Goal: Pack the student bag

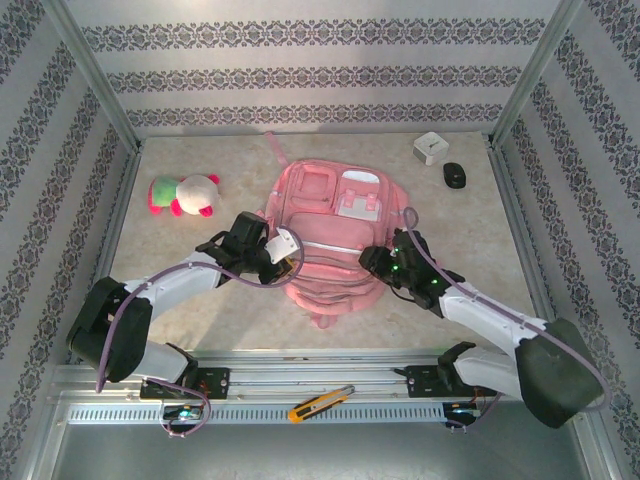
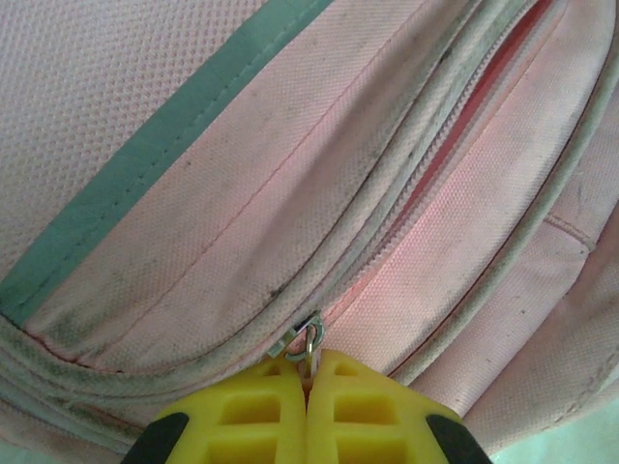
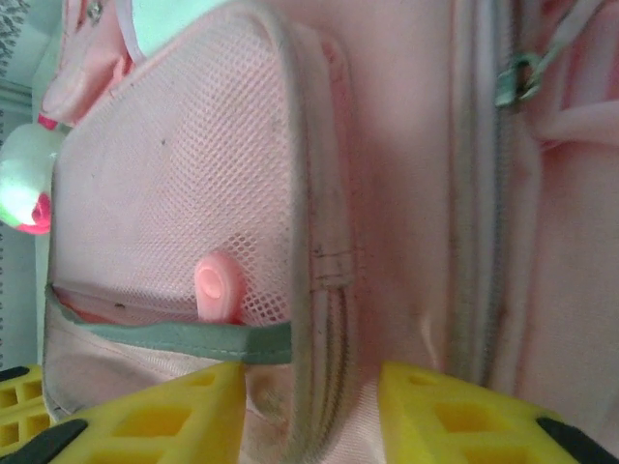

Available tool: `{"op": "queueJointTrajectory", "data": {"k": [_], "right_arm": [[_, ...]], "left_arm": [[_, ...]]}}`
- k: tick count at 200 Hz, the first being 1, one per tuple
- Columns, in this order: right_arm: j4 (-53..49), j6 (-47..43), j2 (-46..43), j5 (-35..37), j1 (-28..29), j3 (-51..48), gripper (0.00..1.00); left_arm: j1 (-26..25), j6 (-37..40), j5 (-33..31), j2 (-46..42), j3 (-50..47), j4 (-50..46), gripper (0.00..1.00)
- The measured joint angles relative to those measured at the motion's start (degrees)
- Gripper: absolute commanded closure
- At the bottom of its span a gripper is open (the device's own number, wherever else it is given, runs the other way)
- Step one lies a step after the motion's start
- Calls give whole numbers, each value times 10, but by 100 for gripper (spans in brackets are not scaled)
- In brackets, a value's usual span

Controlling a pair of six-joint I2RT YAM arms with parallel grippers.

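Note:
Next, my left gripper lets go of the small metal zipper pull on the bag's zip (image 1: 347, 264) beside my right gripper.
The student bag (image 1: 330, 230) is a big pink backpack lying flat in the middle of the table, front pockets up. My left gripper (image 1: 285, 245) is at its left side, yellow fingers shut on a small metal zipper pull (image 2: 311, 338) at the end of a partly open zip (image 2: 455, 145). My right gripper (image 1: 378, 262) is at the bag's lower right. Its fingers (image 3: 184, 416) are apart, astride the piped seam beside the mesh pocket (image 3: 174, 193). A pink tab (image 3: 220, 285) shows behind the mesh.
A pink, green and white plush toy (image 1: 185, 193) lies left of the bag. A white box (image 1: 430, 148) and a black mouse-like object (image 1: 455, 175) sit at the back right. A yellow utility knife (image 1: 320, 402) rests on the front rail. Patterned walls enclose the table.

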Motion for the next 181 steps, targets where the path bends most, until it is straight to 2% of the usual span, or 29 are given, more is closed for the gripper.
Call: {"op": "queueJointTrajectory", "data": {"k": [29,93,134,181], "right_arm": [[42,12,50,-3,22,0,74],[107,44,100,29,55,0,80],[145,57,108,27,73,2,81],[146,63,115,29,91,21,81]], "left_arm": [[-20,-40,-34,0,4,-10,100],[-67,-196,-99,-2,3,19,99],[-101,-250,-103,-2,1,64,97],[-125,-257,-78,33,3,100,100]]}}
